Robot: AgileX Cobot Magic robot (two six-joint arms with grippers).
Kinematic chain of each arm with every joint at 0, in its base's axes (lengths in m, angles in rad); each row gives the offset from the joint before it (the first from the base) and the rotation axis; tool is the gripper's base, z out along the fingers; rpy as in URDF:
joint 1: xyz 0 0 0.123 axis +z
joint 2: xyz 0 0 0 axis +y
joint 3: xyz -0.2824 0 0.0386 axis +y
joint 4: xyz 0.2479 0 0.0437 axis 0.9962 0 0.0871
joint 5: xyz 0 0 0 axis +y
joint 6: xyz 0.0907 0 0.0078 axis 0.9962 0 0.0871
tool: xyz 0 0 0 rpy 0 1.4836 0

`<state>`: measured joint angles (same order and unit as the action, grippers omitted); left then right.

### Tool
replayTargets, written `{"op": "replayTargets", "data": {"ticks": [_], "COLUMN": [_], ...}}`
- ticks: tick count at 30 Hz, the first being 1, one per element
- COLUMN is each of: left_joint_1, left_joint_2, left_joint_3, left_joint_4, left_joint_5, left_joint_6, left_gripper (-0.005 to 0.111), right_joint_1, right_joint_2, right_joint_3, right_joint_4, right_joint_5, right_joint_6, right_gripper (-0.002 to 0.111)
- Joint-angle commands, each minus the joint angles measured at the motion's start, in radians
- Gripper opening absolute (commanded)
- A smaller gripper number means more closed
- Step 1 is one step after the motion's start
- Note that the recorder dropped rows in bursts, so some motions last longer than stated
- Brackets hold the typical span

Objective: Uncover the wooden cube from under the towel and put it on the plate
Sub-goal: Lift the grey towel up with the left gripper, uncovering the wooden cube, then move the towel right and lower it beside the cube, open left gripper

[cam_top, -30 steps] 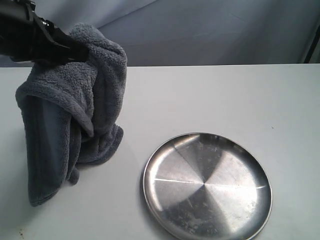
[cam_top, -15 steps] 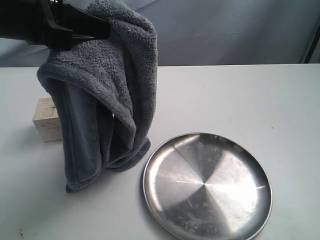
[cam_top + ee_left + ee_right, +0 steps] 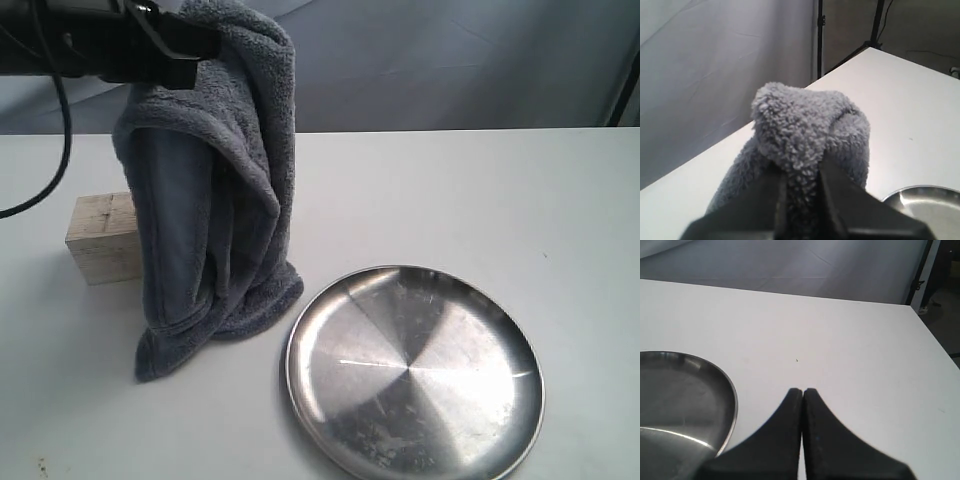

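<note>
Next, my left gripper lets go of the dark grey towel on the table (image 3: 244, 254), in the spot between the wooden cube and the silver plate.
My left gripper (image 3: 205, 45) is shut on the dark grey towel (image 3: 215, 200) and holds it up, so the cloth hangs down with its lower end resting on the table. In the left wrist view the towel (image 3: 807, 135) bulges out between the two fingers of the left gripper (image 3: 801, 175). The pale wooden cube (image 3: 102, 238) stands uncovered on the table at the left, its right side hidden behind the hanging towel. The shiny silver plate (image 3: 415, 370) lies at the front right. My right gripper (image 3: 803, 390) is shut and empty beside the plate (image 3: 680, 400).
The white table (image 3: 450, 190) runs back to a grey backdrop. Its right edge (image 3: 940, 365) shows in the right wrist view, with a dark stand beyond it. A black cable (image 3: 55, 150) hangs from the left arm.
The left gripper has carried the towel up and to the right. The wooden cube, hidden a second ago, now shows at the left.
</note>
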<state>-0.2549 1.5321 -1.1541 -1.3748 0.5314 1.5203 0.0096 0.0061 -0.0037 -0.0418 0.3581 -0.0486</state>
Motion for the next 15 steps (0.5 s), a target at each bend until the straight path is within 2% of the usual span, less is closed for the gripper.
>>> {"op": "replayTargets", "data": {"ticks": [1, 3, 15], "left_joint_1": [-0.005, -0.005, -0.005], "left_joint_2": [0.094, 0.129, 0.405], "left_joint_3": [-0.003, -0.025, -0.172], "left_joint_4": [-0.370, -0.370, -0.370], "left_joint_5": [-0.022, -0.006, 0.015], "left_joint_6": [0.418, 0.481, 0.477], "left_gripper": [0.000, 0.000, 0.000], "right_joint_1": [0.002, 0.002, 0.002], "right_joint_2": [-0.006, -0.006, -0.006], "right_joint_3": [0.004, 0.004, 0.004], "right_joint_4": [0.005, 0.005, 0.005], "right_joint_5": [-0.009, -0.009, -0.009], "right_joint_6": [-0.003, -0.003, -0.003], "right_gripper": [0.000, 0.000, 0.000]}}
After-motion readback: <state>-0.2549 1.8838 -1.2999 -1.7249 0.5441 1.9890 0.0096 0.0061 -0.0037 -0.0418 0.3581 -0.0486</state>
